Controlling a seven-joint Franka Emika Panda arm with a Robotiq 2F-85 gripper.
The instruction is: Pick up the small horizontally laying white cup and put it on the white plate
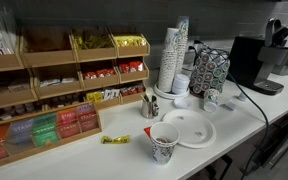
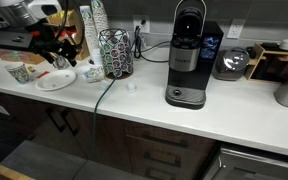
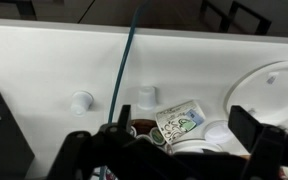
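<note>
The robot's gripper needs to close on the rim of the small white tub (image 1: 230, 104) (image 3: 147, 106) that lies between the cable and the cup with green and blue print.
The small white cup with a green and blue print (image 3: 179, 120) lies on its side on the counter beside the pod holder (image 3: 134, 135). It also shows in both exterior views (image 1: 212, 98) (image 2: 92, 72). The white plate (image 3: 276, 85) lies to its side, also seen in both exterior views (image 1: 192, 130) (image 2: 56, 80). My gripper (image 3: 167, 148) is open and empty, hovering above the lying cup with its fingers spread to either side. In an exterior view my gripper (image 2: 56, 52) hangs above the plate area. It does not show in the exterior view facing the tea shelves.
An upright printed cup (image 1: 164, 143) (image 2: 21, 72) stands by the plate. A stack of cups (image 1: 172, 58), a black coffee machine (image 2: 188, 55) with its cable (image 3: 122, 70), two small white tubs (image 3: 147, 96) (image 3: 81, 101), a lid (image 3: 219, 130) and tea shelves (image 1: 54, 95) crowd the counter.
</note>
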